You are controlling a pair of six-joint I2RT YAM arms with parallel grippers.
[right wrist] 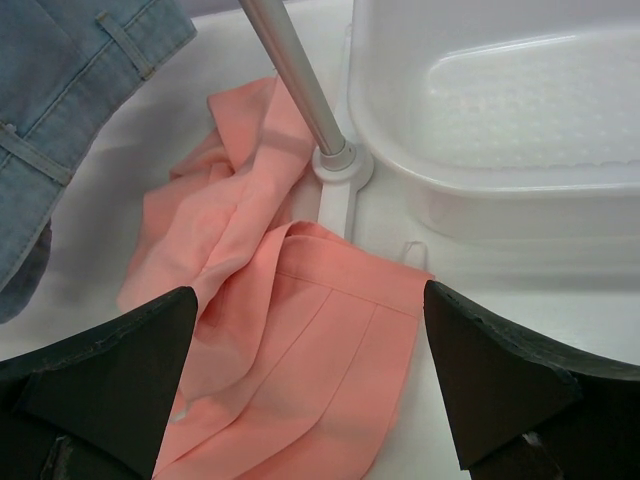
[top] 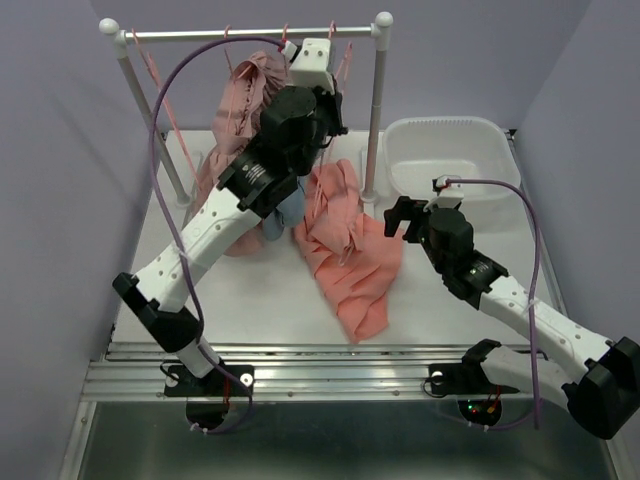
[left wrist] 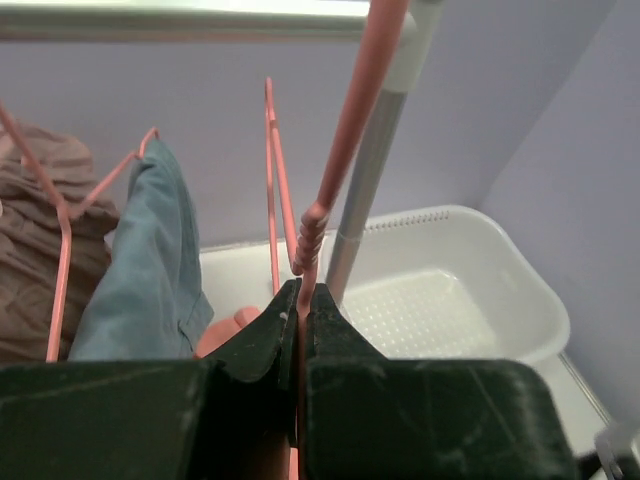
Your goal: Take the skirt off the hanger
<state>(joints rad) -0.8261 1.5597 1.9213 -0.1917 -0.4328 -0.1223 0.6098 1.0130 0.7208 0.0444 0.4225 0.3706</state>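
Observation:
The crumpled fold [top: 352, 238] [right wrist: 215, 345] of the salmon-pink skirt, at its heaped upper end in front of the foot of the rack pole, will be gripped by my right gripper.
The salmon-pink skirt [top: 350, 250] lies crumpled on the table, its upper end heaped near the rack pole's foot. It fills only part of the right wrist view [right wrist: 310, 340]. My left gripper [top: 333, 100] is raised by the rack's right end and shut on a thin pink hanger [left wrist: 315, 225], pinched between its fingertips [left wrist: 302, 300]. Whether the skirt still touches that hanger is hidden behind the arm. My right gripper [top: 400, 215] is open and empty just above the skirt's right edge, its jaws wide on either side of the cloth [right wrist: 310, 292].
A white basin [top: 450, 150] stands at the back right, beside the rack's right pole [top: 378, 110]. A blue denim garment [left wrist: 150, 260] and a brownish-pink garment [top: 240, 100] hang on other pink hangers. The pole's foot [right wrist: 335, 165] touches the skirt.

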